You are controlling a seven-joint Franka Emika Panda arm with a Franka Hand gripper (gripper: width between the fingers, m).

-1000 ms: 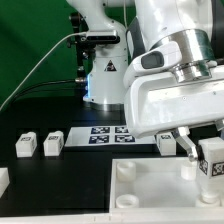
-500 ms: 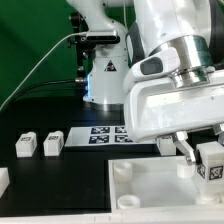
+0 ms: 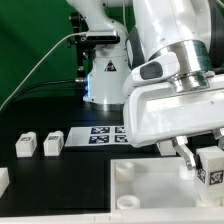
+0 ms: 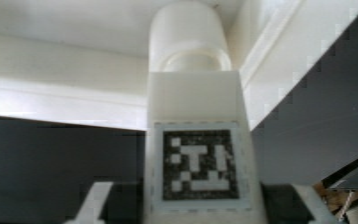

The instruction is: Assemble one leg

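The leg stands upright and my gripper leans steeply along its tagged side, so I should open, straighten, and grip the blocky end (image 3: 211, 160) from higher above.
My gripper (image 3: 203, 158) is shut on a leg (image 3: 210, 165), a small white post with a tagged blocky end, at the exterior view's right. It holds the leg upright over the near right corner of the large white square panel (image 3: 150, 190). In the wrist view the leg (image 4: 197, 120) fills the middle, its tag facing the camera, with a finger (image 4: 98, 203) on either side of the blocky end. Two more legs (image 3: 24, 145) (image 3: 53, 143) lie on the black table at the exterior view's left. A further one (image 3: 167, 146) lies behind the panel.
The marker board (image 3: 108, 133) lies at the back middle, in front of the arm's white base (image 3: 105, 75). A white part (image 3: 3, 180) sits at the left edge. The panel has round corner holes (image 3: 121, 171).
The gripper has moved down a little with the leg, toward the panel's near right corner. Nothing else has moved.
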